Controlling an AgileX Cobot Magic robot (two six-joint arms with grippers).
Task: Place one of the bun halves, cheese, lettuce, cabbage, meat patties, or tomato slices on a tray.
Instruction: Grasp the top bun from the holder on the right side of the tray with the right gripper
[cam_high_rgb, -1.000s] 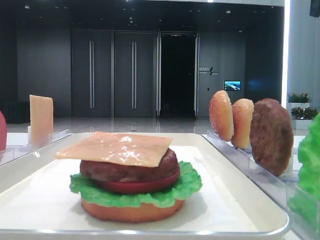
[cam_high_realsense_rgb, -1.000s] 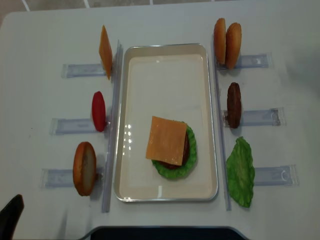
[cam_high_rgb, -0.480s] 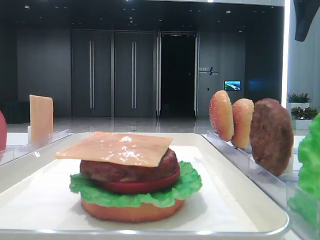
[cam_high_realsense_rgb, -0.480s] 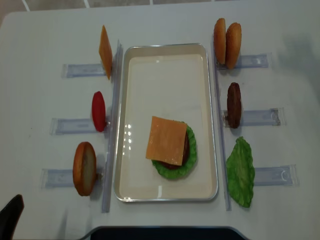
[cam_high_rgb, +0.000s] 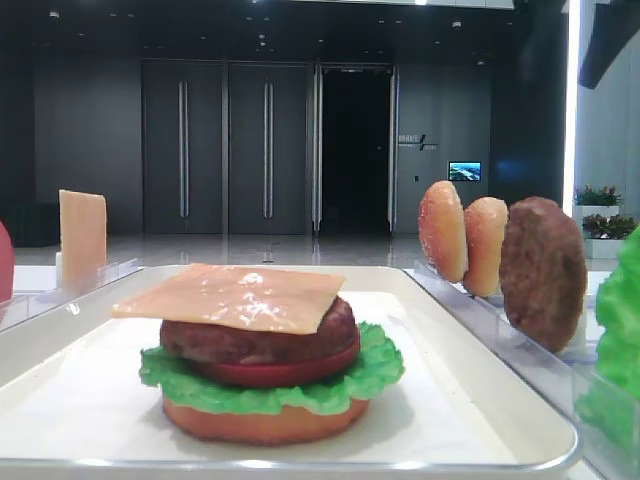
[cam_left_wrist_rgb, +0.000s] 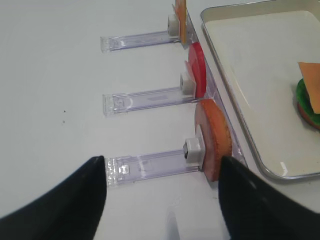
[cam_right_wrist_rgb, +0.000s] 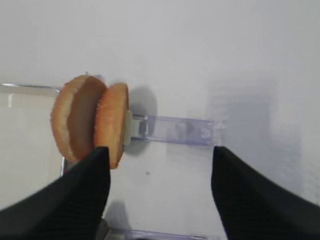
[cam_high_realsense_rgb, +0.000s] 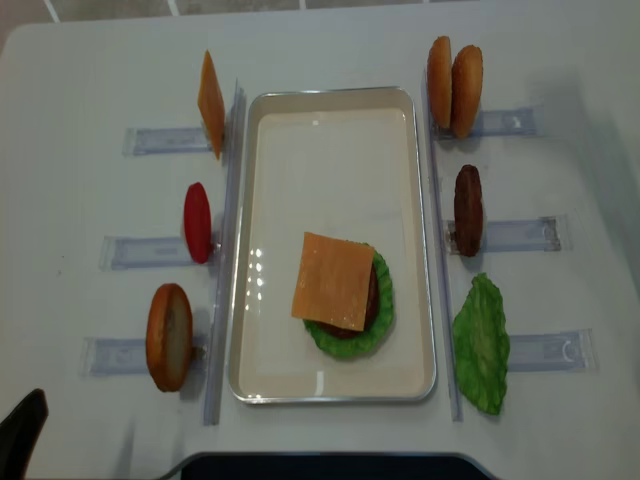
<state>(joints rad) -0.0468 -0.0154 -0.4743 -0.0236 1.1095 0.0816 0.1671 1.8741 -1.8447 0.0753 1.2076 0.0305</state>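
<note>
The top bun half nearer the tray, in the rack beyond the meat patty, is next, and my right gripper should close on its upper edge (cam_high_realsense_rgb: 440, 70) (cam_right_wrist_rgb: 70, 114).
Two speckled top bun halves (cam_high_realsense_rgb: 455, 85) stand on edge in the far right rack. In the right wrist view they (cam_right_wrist_rgb: 90, 122) sit up and left of my open right gripper (cam_right_wrist_rgb: 160, 150), whose left finger (cam_right_wrist_rgb: 75, 195) overlaps the nearer bun's lower edge; nothing is held. The cream tray (cam_high_realsense_rgb: 330, 150) carries a stack topped with cheese (cam_high_realsense_rgb: 333, 280) over patty, tomato, lettuce (cam_high_realsense_rgb: 383, 300) and a smooth bun. My left gripper (cam_left_wrist_rgb: 162, 160) hangs open and empty over the near left rack, beside the smooth bottom bun (cam_left_wrist_rgb: 215, 137).
Left racks hold a cheese slice (cam_high_realsense_rgb: 211, 103), a tomato slice (cam_high_realsense_rgb: 197, 222) and the bottom bun (cam_high_realsense_rgb: 169, 337). Right racks hold a meat patty (cam_high_realsense_rgb: 467, 210) and a lettuce leaf (cam_high_realsense_rgb: 481, 343). A dark arm part (cam_high_rgb: 605, 40) shows top right in the low view.
The dark right arm part has come further into the top right of the low view, and its shadow on the table has shifted toward the top buns. The food has not moved.
</note>
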